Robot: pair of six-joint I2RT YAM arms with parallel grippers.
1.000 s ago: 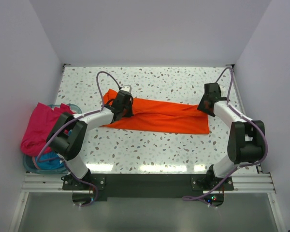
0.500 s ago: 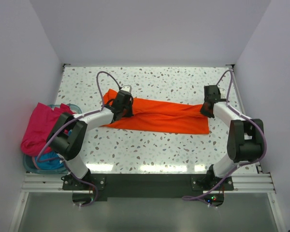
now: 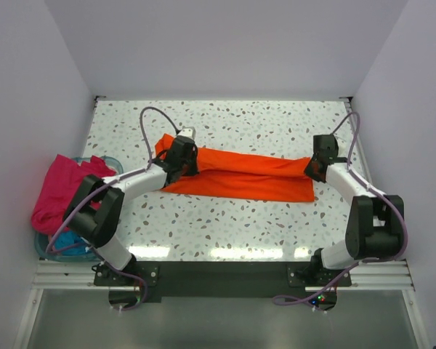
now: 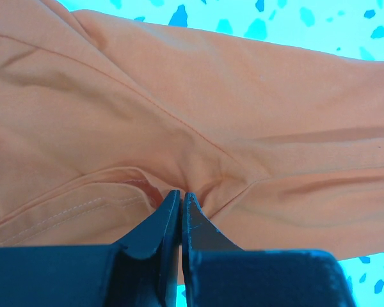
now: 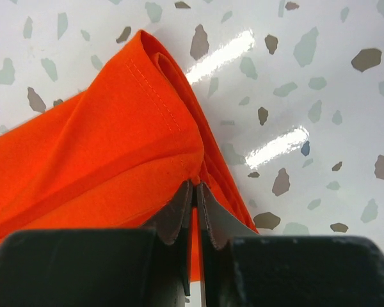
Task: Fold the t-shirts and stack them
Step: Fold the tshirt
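Note:
My left gripper needs to open and take the orange t-shirt nearer that sleeve end (image 4: 77, 185) before turning it, because the t-shirt bunches at its fingers, well in from the sleeve end.
The orange t-shirt (image 3: 240, 174) lies folded into a long strip across the middle of the table. My left gripper (image 3: 183, 157) is shut on it well in from its left end; in the left wrist view the cloth (image 4: 198, 109) bunches at the closed fingertips (image 4: 181, 195). My right gripper (image 3: 317, 166) is shut on the strip's right end; in the right wrist view the orange hem (image 5: 115, 141) is pinched between the fingertips (image 5: 195, 187). A magenta-pink shirt (image 3: 57, 190) hangs over a tub at the left, with teal-blue cloth (image 3: 71, 243) inside it.
The pale blue plastic tub (image 3: 45, 249) stands off the table's left edge. The speckled tabletop (image 3: 232, 225) is walled in white at the back and both sides. Purple cables loop above both arms.
The right gripper has moved slightly outward and closed, the left has risen slightly, and the orange strip lies much as before between them. The right arm has swung toward the right edge.

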